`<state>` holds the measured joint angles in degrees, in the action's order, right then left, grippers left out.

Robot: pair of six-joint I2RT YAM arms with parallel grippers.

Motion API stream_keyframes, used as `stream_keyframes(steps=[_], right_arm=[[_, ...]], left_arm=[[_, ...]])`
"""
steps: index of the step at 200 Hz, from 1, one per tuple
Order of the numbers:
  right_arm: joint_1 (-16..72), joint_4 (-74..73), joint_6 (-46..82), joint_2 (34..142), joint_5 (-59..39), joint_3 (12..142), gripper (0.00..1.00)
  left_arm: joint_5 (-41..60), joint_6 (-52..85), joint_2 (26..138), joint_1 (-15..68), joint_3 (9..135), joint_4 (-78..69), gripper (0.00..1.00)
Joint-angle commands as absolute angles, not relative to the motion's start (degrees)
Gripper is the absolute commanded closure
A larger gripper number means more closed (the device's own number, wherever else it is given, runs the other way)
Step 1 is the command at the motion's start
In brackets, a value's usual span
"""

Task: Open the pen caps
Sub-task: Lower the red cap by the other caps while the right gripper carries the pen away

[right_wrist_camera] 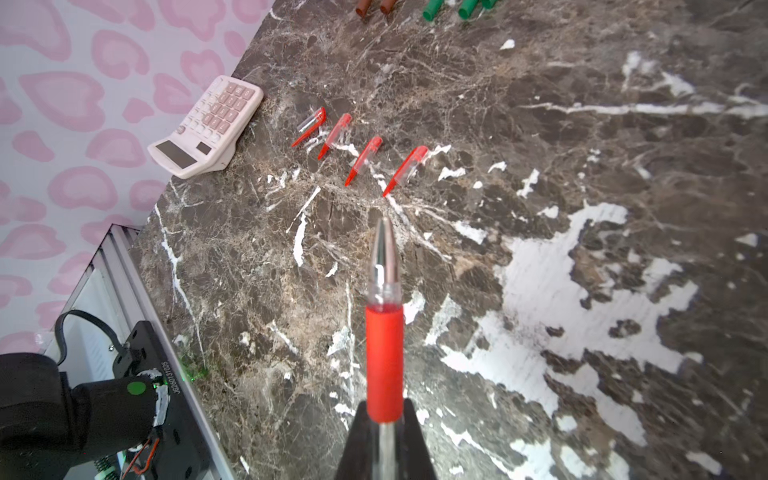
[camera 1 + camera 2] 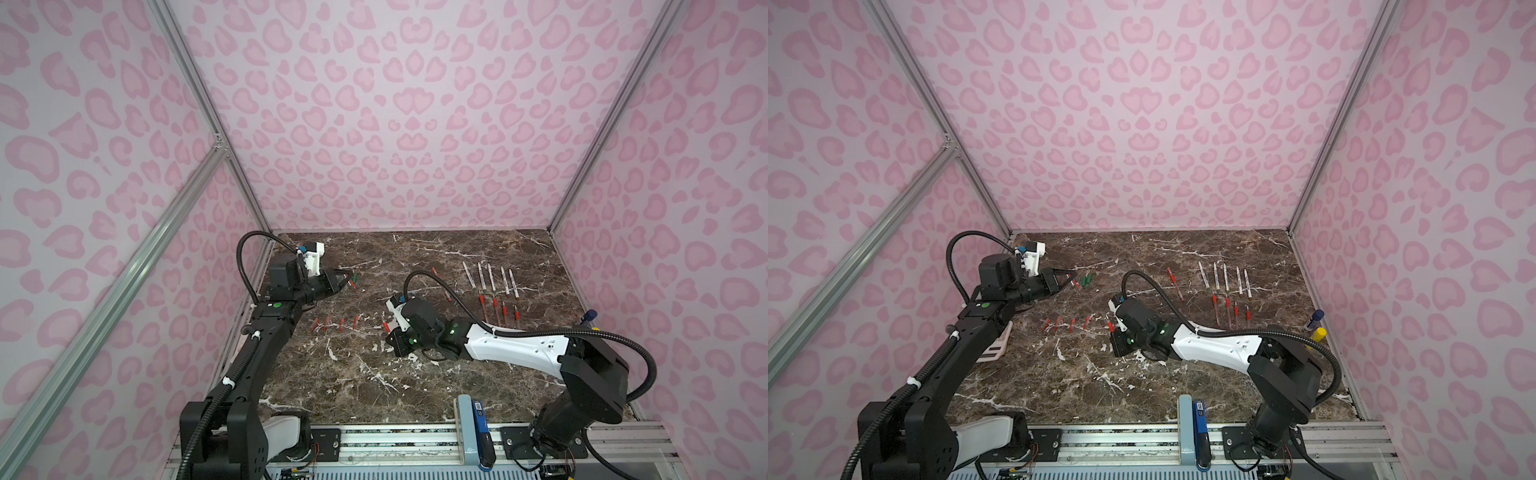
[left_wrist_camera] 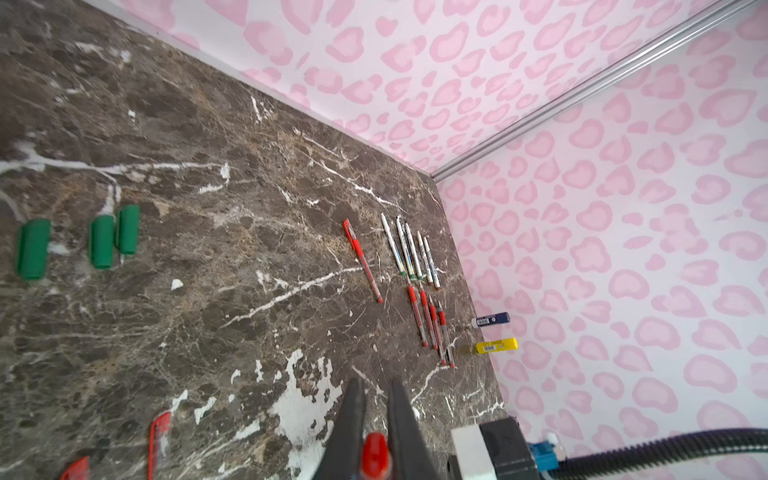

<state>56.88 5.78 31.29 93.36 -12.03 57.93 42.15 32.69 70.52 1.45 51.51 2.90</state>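
Note:
Next, my left gripper lets go of the small red pen cap beside the loose red cap nearest the big white patch [image 2: 366, 322] [image 3: 204, 436]. The held cap now hovers high above the table, so it first needs to go down.
My left gripper [image 3: 375, 384] is shut on a small red pen cap [image 3: 374, 455], whose rounded end shows between the fingers; in both top views it hovers at the back left [image 2: 351, 279], close to three loose green caps [image 3: 102, 241]. My right gripper [image 1: 385, 409] is shut on a pen [image 1: 384, 353] with a red grip and a bare silver tip, held low over the middle of the table [image 2: 388, 328]. Several loose red caps [image 1: 363, 160] lie in a row in front of that tip. White-barrelled pens [image 2: 490, 280] and red-grip pens [image 2: 498, 311] lie at the back right.
One capped red pen [image 3: 363, 261] lies alone left of the pen rows. A pink-and-white calculator [image 1: 208, 124] sits at the table's left edge. A blue-capped tube [image 3: 492, 320] and a yellow tube [image 3: 496, 345] stand by the right wall. Brown caps [image 1: 365, 6] lie near the green ones.

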Motion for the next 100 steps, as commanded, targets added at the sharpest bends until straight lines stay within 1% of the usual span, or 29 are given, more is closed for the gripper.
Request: stream_keyframes(steps=[1,22,50,66,100], right_arm=[[56.3,3.2,32.8,92.0,-11.5,55.5,1.00],[55.4,4.1,32.9,90.1,-10.6,53.9,1.00],[53.0,4.4,33.7,86.6,-10.3,50.5,1.00],[51.7,7.1,34.0,83.8,-8.5,49.2,1.00],[47.1,11.3,34.8,77.3,-6.6,45.8,1.00]], left_arm=[[41.7,31.4,71.0,1.5,52.6,3.2,0.97],[40.8,30.2,71.3,1.5,52.8,5.7,0.97],[38.0,28.3,72.3,3.0,50.0,5.7,0.97],[36.7,25.7,73.6,5.1,49.7,8.1,0.97],[30.7,21.0,77.7,9.7,48.1,10.8,0.97]])
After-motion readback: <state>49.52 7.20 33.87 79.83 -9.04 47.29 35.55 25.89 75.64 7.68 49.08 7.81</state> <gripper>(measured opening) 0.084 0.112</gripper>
